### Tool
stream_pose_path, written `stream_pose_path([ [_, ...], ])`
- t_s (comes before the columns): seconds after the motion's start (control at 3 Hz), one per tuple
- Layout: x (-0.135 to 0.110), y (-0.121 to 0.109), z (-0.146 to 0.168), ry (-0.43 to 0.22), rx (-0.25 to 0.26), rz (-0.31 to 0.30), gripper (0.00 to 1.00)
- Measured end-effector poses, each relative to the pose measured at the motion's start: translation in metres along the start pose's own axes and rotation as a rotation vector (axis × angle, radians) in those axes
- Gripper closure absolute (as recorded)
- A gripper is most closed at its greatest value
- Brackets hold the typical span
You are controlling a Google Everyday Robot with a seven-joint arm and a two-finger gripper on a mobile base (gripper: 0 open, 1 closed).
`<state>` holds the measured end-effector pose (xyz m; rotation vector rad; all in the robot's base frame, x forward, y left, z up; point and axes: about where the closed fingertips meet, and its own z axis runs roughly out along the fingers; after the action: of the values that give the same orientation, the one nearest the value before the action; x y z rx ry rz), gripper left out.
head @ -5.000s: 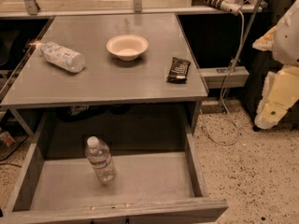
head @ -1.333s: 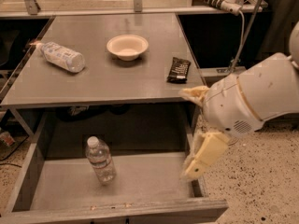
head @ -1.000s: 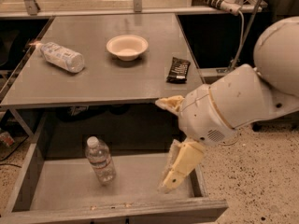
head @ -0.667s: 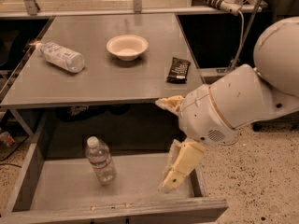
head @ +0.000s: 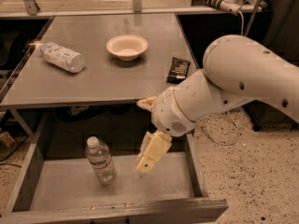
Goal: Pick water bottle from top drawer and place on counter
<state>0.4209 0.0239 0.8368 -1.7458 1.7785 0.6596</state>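
Note:
I will grip the upper part (head: 95, 151) of the drawer's water bottle, just below its white cap, in the open drawer.
The water bottle (head: 100, 159) is small, clear and ribbed with a white cap. It stands upright on the floor of the open top drawer (head: 56, 185), left of centre. My gripper (head: 140, 137) hangs over the drawer's middle, just right of the bottle and apart from it. It is open and empty; one pale finger points down, the other sits up near the counter's front edge. The grey counter (head: 93, 80) lies above and behind the drawer.
On the counter lie a larger bottle with a white speckled label (head: 61, 56) at the left, a white bowl (head: 127, 46) in the middle and a dark packet (head: 178, 69) at the right. My white arm (head: 243, 78) covers the counter's right front corner. Speckled floor lies to the right.
My arm has swung in from the right and moved left over the drawer, so the gripper is closer to the water bottle. The bottle has not moved.

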Motion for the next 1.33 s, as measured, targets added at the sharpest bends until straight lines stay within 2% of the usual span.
stream_pose_path([
  [0.33, 0.000, 0.001, 0.002, 0.000, -0.004, -0.002, 0.00],
  [0.67, -0.008, -0.007, 0.074, -0.049, -0.063, 0.008, 0.00],
  [1.0, -0.008, -0.007, 0.074, -0.049, -0.063, 0.007, 0.00],
  [1.33, -0.009, -0.017, 0.094, -0.012, -0.033, -0.001, 0.00],
])
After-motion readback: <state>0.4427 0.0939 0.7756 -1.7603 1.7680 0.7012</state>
